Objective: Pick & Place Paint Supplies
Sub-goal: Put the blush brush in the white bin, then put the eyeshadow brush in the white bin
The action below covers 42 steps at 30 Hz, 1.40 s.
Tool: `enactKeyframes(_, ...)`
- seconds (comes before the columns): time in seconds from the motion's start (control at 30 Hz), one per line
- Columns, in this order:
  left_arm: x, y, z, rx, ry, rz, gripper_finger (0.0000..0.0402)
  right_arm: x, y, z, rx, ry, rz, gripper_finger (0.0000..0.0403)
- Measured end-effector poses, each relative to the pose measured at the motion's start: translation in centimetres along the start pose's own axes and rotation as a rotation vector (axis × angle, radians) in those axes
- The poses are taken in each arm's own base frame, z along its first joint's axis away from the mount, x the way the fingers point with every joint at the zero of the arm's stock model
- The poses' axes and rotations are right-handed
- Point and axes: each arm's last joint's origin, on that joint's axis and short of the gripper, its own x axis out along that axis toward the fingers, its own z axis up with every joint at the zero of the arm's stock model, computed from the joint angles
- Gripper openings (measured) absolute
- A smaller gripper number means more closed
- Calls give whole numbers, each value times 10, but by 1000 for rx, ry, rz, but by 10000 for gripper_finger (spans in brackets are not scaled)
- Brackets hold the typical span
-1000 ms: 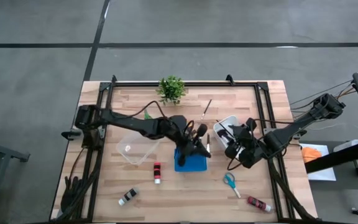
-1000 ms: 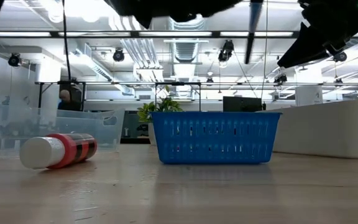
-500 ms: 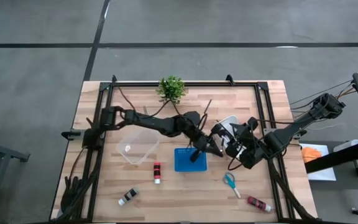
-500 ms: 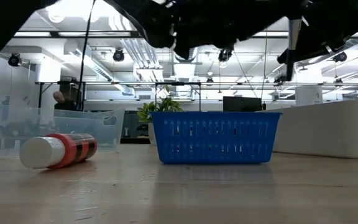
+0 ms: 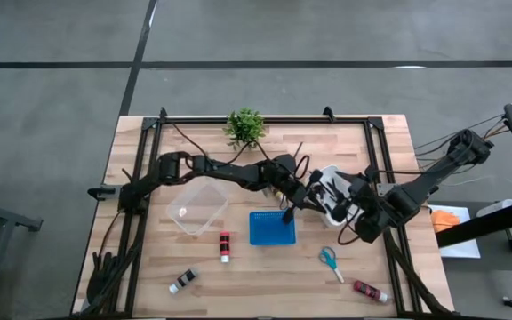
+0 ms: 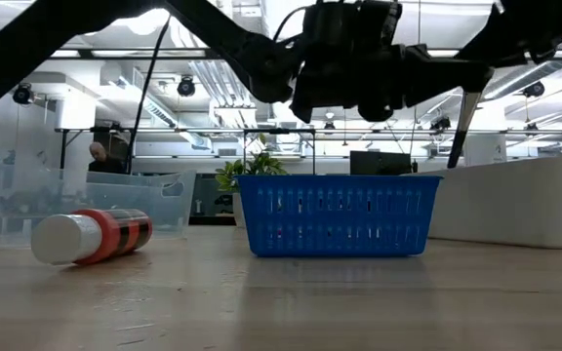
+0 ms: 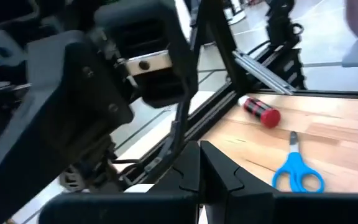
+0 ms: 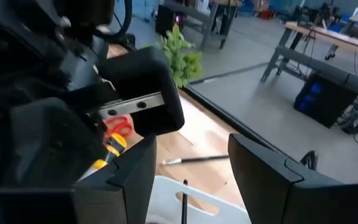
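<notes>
The thin dark brush will leave my left gripper inside the white bin point(image 5: 329, 196) beside the blue basket.
My left gripper point(image 5: 292, 201) reaches level across the table, shut on a thin dark brush point(image 6: 461, 127). The brush hangs just past the right end of the blue basket point(image 5: 272, 228), close to the white bin point(image 6: 515, 200). My right gripper point(image 8: 191, 168) stands open over the white bin's rim point(image 8: 166, 196), facing the left gripper. A second brush point(image 8: 194, 160) lies flat on the wood toward the far edge. Red scissors and a yellow bottle point(image 8: 117, 134) show behind the left gripper. My left gripper pinches the brush by its upper end point(image 6: 470, 96) between its two shut fingers, which come in level from the table's left. The brush hangs below them on a slant, lifted clear of basket, bin and table. My right gripper: whether it touches the white bin, I cannot tell.
A clear tub point(image 5: 196, 209) stands left of the basket, with a red bottle point(image 5: 225, 246) lying in front of it. A black-and-white bottle point(image 5: 183, 281), scissors point(image 5: 330, 260) and another red bottle point(image 5: 371, 291) lie near the front edge. A potted plant point(image 5: 245, 126) stands at the back.
My left gripper has carried the brush from above the blue basket toward the table's right, to beside the white bin, and has sunk lower. The brush, upright before, now hangs lower and slanted.
</notes>
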Motion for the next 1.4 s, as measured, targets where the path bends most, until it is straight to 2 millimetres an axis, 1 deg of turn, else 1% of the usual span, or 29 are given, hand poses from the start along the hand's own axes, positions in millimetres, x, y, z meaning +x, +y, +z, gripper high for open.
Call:
enactKeyframes(0.17,-5,4,-7,-23,47,27,2,-6,-2,1,3,-42,5,199)
enactKeyframes(0.33,-7,7,-10,-22,95,99,2,-6,0,0,-10,-52,1,199)
enactKeyframes(0.6,-6,4,-25,-43,141,128,2,-5,3,-2,-22,-49,-3,199)
enactKeyframes(0.83,-6,3,-29,-68,171,145,4,-5,4,-3,-20,-50,-3,199)
enactKeyframes(0.97,-7,4,-30,-82,186,167,27,-5,4,-3,-20,-50,-3,199)
enactKeyframes(1.23,-7,5,-30,-103,188,184,108,-5,3,-4,-18,-50,-4,199)
enactKeyframes(1.4,-7,5,-30,-101,197,200,129,-4,3,-5,-21,-49,-4,199)
